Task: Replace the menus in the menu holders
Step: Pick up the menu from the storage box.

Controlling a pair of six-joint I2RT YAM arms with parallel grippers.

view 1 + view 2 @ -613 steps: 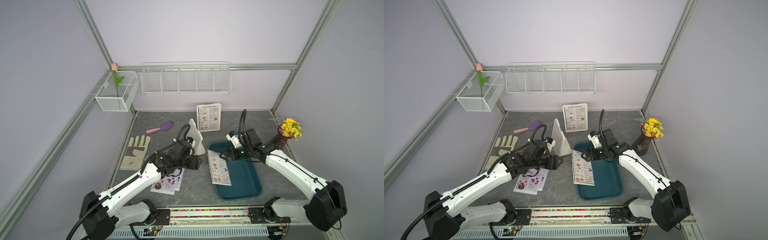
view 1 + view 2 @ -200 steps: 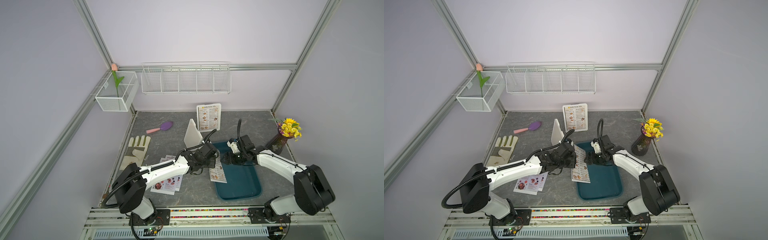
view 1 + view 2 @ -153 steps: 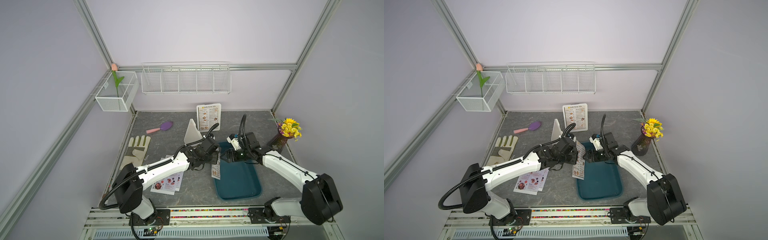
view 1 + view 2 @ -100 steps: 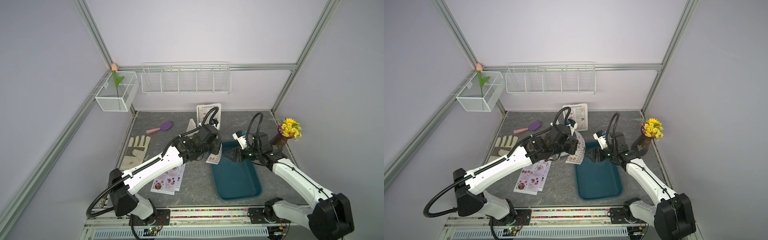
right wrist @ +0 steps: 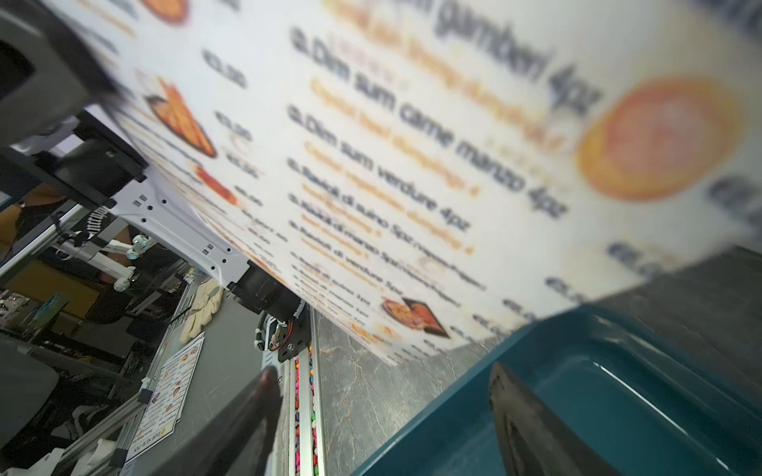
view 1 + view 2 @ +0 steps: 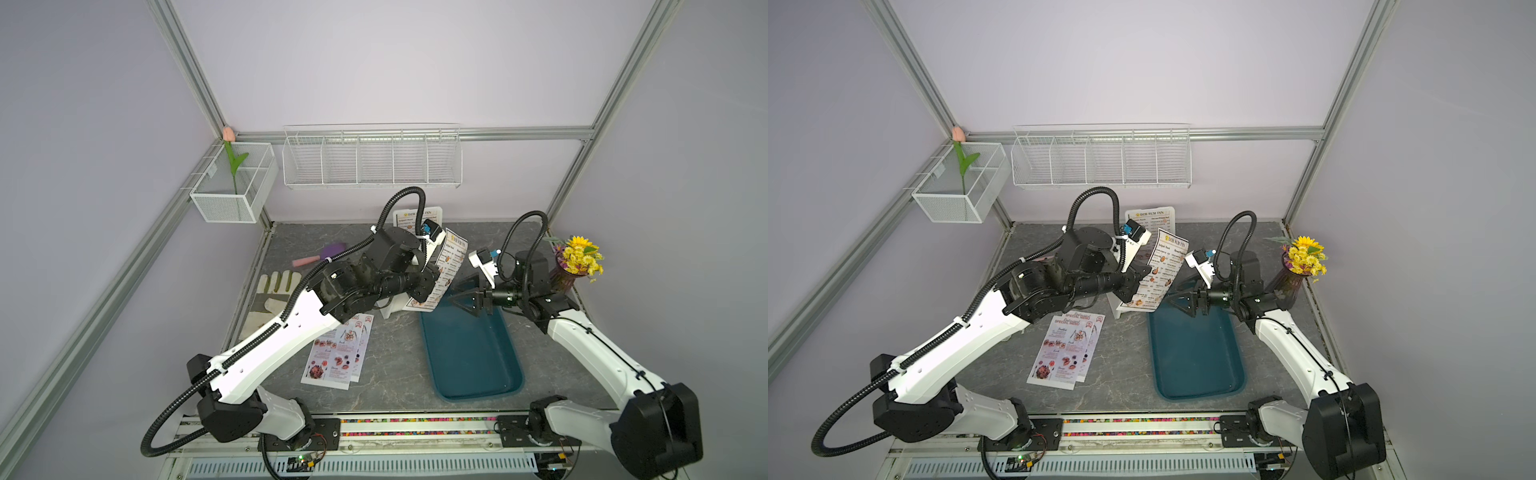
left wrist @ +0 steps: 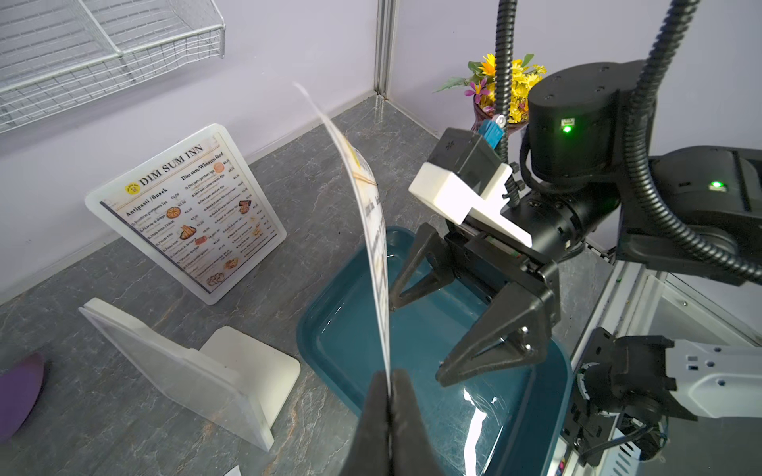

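I will close my right gripper on the middle of the DIM SUM INN menu's free long edge [image 6: 451, 273] [image 5: 579, 304], opposite where my left gripper holds it.
My left gripper [image 7: 389, 377] is shut on the left edge of a white "DIM SUM INN" menu [image 6: 451, 266] [image 6: 1165, 270]. The sheet stands upright in the air over the far left corner of the teal tray [image 6: 469, 374]. My right gripper [image 6: 457, 297] [image 5: 381, 371] hovers open over the tray, just right of the sheet, holding nothing. One white menu holder [image 7: 185, 214] stands at the back with a Dim Sum Inn menu inside. An empty menu holder [image 7: 177, 371] stands under my left arm. Two "SPECIAL MENU" sheets [image 6: 1065, 349] lie overlapped on the table.
A vase of yellow flowers [image 6: 575, 266] stands at the right edge, close to my right arm. A glove [image 6: 272, 297] and a purple brush [image 6: 320, 255] lie at the left. A wire rack [image 6: 372, 158] hangs on the back wall, and a mesh basket [image 6: 232, 187] on the left wall.
My left gripper has lifted the Dim Sum Inn sheet from the tray's left edge up and toward the back. My right arm has stayed close to the sheet.
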